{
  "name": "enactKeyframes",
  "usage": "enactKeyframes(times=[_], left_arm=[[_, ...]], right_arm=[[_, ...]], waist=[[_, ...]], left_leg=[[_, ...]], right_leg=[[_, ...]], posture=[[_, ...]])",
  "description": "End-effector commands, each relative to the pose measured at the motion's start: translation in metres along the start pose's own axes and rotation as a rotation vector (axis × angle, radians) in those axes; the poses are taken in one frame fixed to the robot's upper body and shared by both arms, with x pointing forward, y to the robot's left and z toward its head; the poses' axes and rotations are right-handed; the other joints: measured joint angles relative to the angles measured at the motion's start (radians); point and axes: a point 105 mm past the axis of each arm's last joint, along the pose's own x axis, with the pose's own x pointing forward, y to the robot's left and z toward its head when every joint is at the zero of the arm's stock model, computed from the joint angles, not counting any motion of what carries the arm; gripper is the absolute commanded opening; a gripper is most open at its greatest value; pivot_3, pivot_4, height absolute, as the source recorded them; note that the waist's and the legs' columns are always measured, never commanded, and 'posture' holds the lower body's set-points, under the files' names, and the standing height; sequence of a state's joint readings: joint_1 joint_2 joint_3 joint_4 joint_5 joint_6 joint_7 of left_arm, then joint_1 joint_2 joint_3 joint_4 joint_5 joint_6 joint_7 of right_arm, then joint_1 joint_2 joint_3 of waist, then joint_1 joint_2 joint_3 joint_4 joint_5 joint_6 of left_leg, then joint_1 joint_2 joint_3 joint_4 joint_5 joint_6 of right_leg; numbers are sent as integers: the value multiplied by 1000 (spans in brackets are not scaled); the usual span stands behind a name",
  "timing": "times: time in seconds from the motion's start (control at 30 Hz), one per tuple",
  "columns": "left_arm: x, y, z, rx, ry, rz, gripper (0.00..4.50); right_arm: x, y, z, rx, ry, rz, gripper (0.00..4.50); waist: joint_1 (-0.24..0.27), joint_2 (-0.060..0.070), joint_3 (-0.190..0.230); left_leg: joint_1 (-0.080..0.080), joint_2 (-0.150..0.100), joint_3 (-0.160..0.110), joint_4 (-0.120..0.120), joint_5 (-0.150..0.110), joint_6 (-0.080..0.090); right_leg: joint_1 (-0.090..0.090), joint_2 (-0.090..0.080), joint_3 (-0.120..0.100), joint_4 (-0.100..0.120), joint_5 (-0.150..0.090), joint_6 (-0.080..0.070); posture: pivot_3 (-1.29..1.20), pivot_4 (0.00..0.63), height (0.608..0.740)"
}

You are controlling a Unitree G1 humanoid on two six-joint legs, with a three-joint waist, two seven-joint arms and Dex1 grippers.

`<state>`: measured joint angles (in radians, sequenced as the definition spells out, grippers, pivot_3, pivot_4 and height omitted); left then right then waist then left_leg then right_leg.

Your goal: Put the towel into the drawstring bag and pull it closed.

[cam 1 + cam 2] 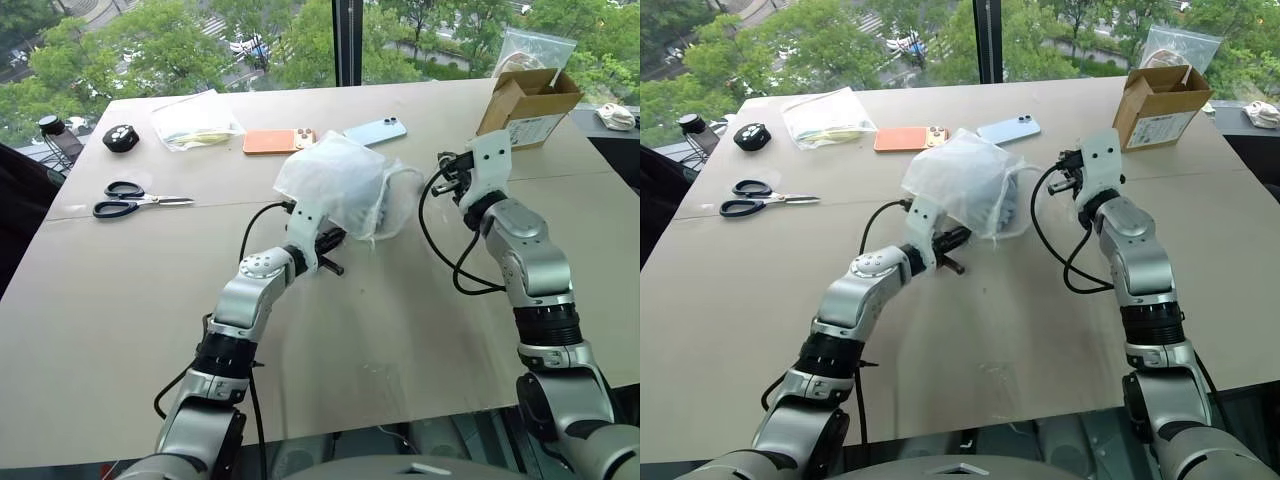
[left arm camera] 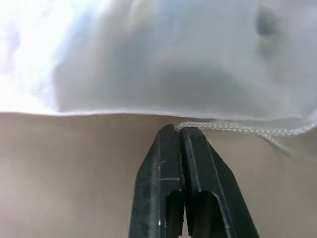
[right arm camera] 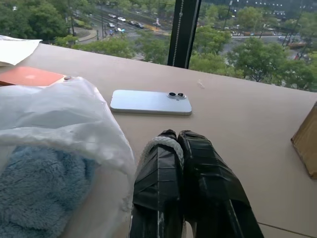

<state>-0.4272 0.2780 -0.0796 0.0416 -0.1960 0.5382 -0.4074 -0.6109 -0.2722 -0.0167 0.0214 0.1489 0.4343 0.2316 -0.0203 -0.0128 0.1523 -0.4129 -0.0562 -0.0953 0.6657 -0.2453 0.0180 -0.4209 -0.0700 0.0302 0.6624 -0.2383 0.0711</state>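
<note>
Next, I release the white cord from my left gripper on the table [image 1: 276,214] between the scissors and the drawstring bag.
The drawstring bag [image 1: 335,180], white and translucent, is lifted a little off the table between my two grippers. Inside it lies the towel [image 3: 34,191], light blue and fluffy, seen through the bag's open mouth. My left gripper [image 2: 177,130] is under the bag's near side, shut, with the white cord [image 2: 237,129] coming out from its tips. To the bag's right, my right gripper [image 3: 173,139] is shut with a loop of cord [image 3: 157,142] pinched at its tips. A cord strand [image 1: 408,170] runs from the bag to the right gripper [image 1: 445,172].
Behind the bag lie an orange phone [image 1: 278,140] and a light blue phone [image 1: 375,130]. A clear zip bag [image 1: 195,120], a black round object [image 1: 121,138] and scissors [image 1: 135,200] sit at the left. A cardboard box [image 1: 525,105] stands at the back right.
</note>
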Motion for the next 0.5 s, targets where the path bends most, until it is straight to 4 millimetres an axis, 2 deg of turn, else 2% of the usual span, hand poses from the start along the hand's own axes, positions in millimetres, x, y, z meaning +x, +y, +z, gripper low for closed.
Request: enactKeyframes(times=[0.03,0.1,0.2,0.3,0.4,0.5], left_arm=[[-27,56,29,99,-139,385,35],[-46,82,38,152,-176,605,35],[-70,105,53,278,-220,830,35],[-103,134,70,391,-224,1123,35],[-136,153,82,426,-228,1356,35],[-162,169,81,377,-206,1522,35]], right_arm=[[-5,-19,14,-33,-48,-84,0],[-5,-29,11,-28,-39,-137,0],[-4,-44,7,-31,-29,-233,0],[-7,-72,2,7,-11,-409,0],[-16,-102,-6,67,11,-584,0],[-28,-125,-19,194,34,-727,0]], waist=[[0,0,0],[3,0,0],[8,0,0],[9,0,0],[9,0,0],[7,-1,0]], left_leg=[[0,0,0,0,0,0],[0,0,0,0,0,0],[0,0,0,0,0,0],[0,-1,0,0,0,0],[-1,-1,0,0,0,0],[-1,-1,0,0,0,0]], right_leg=[[0,0,0,0,0,0],[0,0,0,0,0,0],[0,0,0,0,0,0],[0,-1,0,0,0,0],[-1,0,0,1,0,0],[-1,0,0,0,0,0]], posture=[[0,150,740],[0,150,740],[0,150,740],[0,150,740],[0,150,740],[0,150,740]])
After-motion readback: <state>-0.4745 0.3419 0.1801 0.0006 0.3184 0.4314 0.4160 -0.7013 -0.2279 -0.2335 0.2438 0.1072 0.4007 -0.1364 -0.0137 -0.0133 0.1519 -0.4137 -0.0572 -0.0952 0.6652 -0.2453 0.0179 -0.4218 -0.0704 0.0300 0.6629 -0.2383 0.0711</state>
